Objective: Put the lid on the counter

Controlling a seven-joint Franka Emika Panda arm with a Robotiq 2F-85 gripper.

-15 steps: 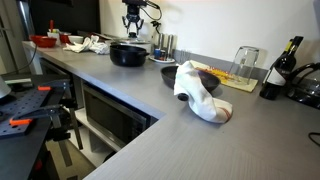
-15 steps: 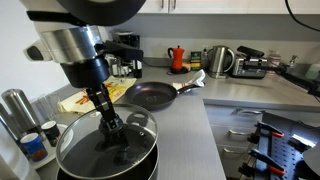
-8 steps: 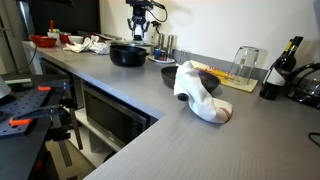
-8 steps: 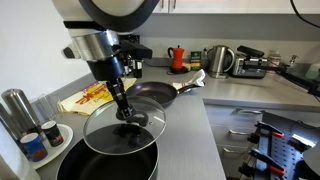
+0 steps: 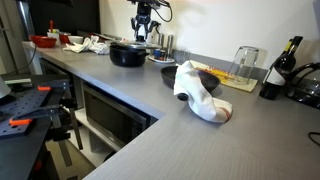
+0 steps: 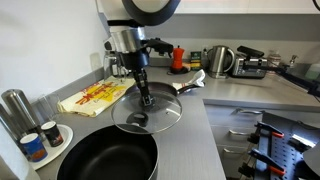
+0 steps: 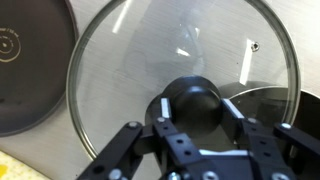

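Observation:
My gripper is going to release the glass lid so that it lies flat on the grey counter (image 5: pixel 131 76), just in front of the black pot.
The round glass lid (image 6: pixel 160 118) hangs tilted in the air, clear of the open black pot (image 6: pixel 108 160) and over the grey counter (image 6: pixel 195 145), in front of the frying pan (image 6: pixel 170 90). My gripper (image 6: pixel 143 102) is shut on the lid's dark centre knob. In the wrist view the fingers clamp the knob (image 7: pixel 192 103) from both sides, and the lid's glass (image 7: pixel 150 55) fills the frame. The pot rim (image 7: pixel 272 98) shows through the glass at the right. In an exterior view the gripper (image 5: pixel 143 30) is above the pot (image 5: pixel 128 54).
A yellow cloth (image 6: pixel 92 98) lies beside the pan, and a metal canister (image 6: pixel 14 108) and small jars stand beside the pot. A kettle (image 6: pixel 218 60) and a red moka pot (image 6: pixel 177 57) stand at the back. A dark bowl (image 5: pixel 168 73), a white cloth (image 5: pixel 200 92) and a bottle (image 5: pixel 272 75) are on the counter.
The gripper has lifted the lid off the black pot and carried it sideways toward the frying pan. The pot now stands open.

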